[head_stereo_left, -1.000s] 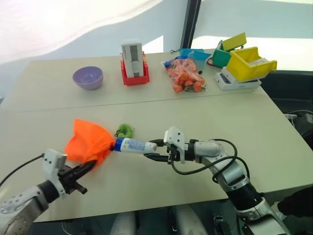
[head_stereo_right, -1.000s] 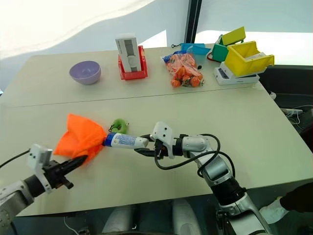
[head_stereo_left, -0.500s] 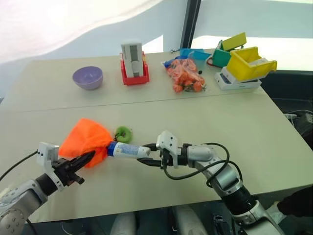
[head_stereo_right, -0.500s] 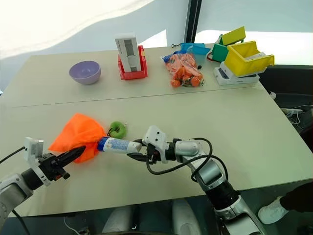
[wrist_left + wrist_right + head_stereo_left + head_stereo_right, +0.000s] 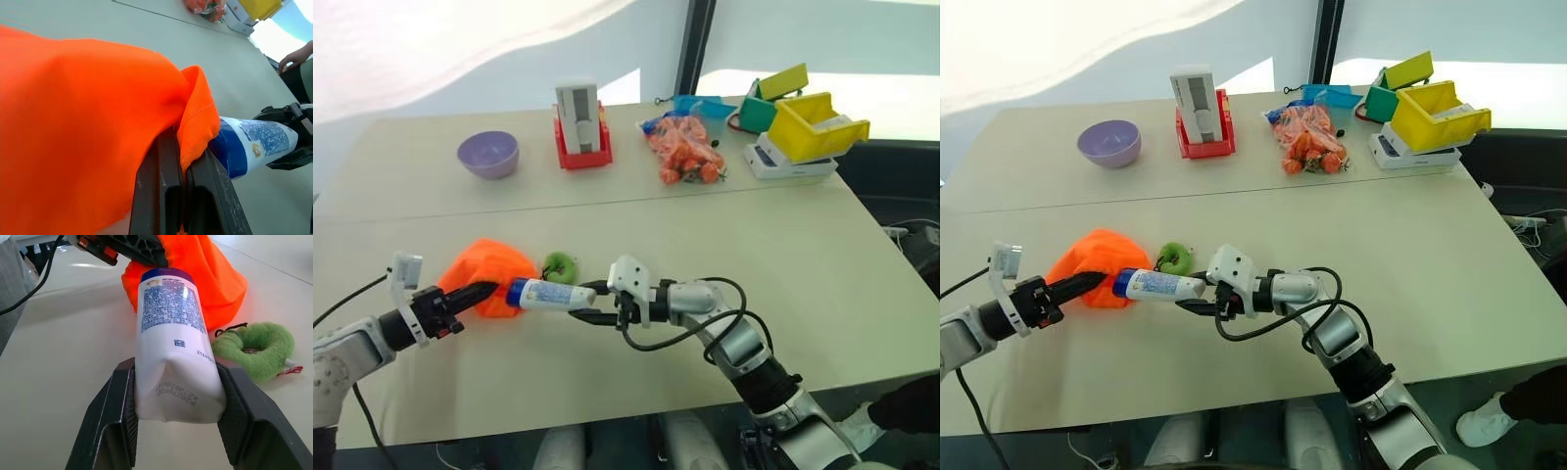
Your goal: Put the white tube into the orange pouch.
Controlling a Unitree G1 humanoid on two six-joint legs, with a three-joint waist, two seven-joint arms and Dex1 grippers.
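Observation:
The robot's right gripper should release the white tube inside the orange pouch (image 5: 514, 300) (image 5: 178, 286) by the pouch's edge facing the green ring.
The orange pouch (image 5: 481, 276) lies bunched on the near left of the table, its green ring (image 5: 560, 264) on the table beside it. My left gripper (image 5: 183, 152) is shut on a fold of the pouch's edge and points right. My right gripper (image 5: 586, 303) reaches in from the right, shut on the crimped end of the white tube (image 5: 548, 295). The tube lies level, and its blue cap end touches the pouch's edge beside the left fingers (image 5: 480, 291). In the right wrist view the tube (image 5: 171, 333) sits clamped between both pads, with the pouch (image 5: 210, 274) just past it.
Along the far edge stand a purple bowl (image 5: 488, 155), a white-grey box in a red base (image 5: 579, 122), a clear bag of tomatoes (image 5: 683, 149) and yellow and green bins (image 5: 813, 125). A person's hand (image 5: 298, 53) shows beyond the table's right side.
My left gripper has moved forward with the pouch edge, and the pouch now sits lower and more bunched. My right gripper has carried the tube leftward, keeping its cap at the pouch's edge.

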